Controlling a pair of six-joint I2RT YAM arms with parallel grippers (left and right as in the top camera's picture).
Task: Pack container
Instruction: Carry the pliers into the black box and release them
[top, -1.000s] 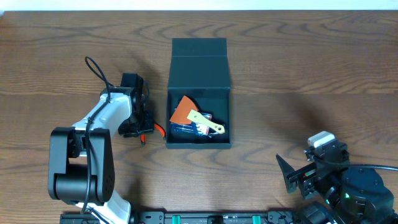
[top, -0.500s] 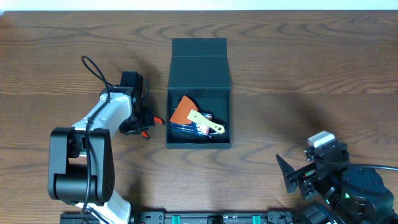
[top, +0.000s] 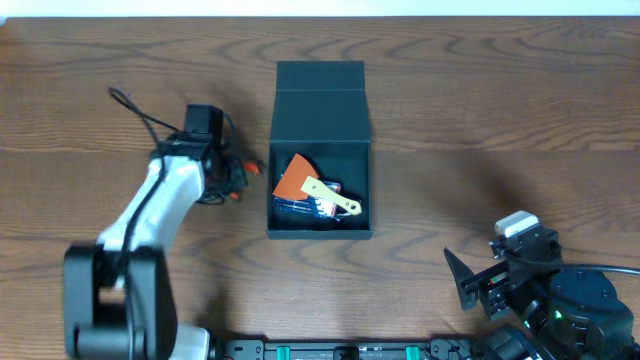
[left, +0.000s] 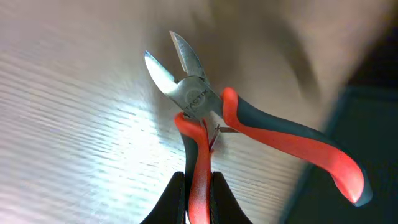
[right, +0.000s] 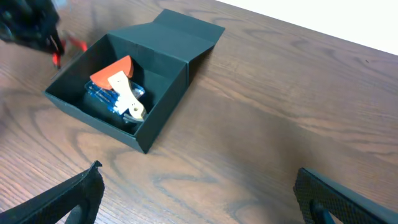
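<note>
Next, the left gripper releases the cutting pliers onto the dark-blue packet inside the matte black container (top: 319, 203).
The matte black container (top: 285, 232) stands open mid-table, its flap lid (top: 320, 95) lying back. Inside lie an orange scraper with a cream handle (top: 305, 184) and a dark-blue packet. It also shows in the right wrist view (right: 161, 118). My left gripper (top: 232, 176) is shut on one handle of red-and-grey cutting pliers (left: 249, 121), held just left of the container's left wall, above the table. In the left wrist view my fingers (left: 199, 193) pinch the red handle; the plier jaws are parted. My right gripper (right: 199, 193) is open and empty at the front right.
A black cable (top: 140, 112) loops from the left arm. The right arm's base (top: 560, 295) sits at the front right edge. Bare wooden table (top: 500, 120) surrounds the container.
My left arm has lifted and swung away from the table's front edge, carrying the pliers up beside the container's left wall. The right arm has not moved.
</note>
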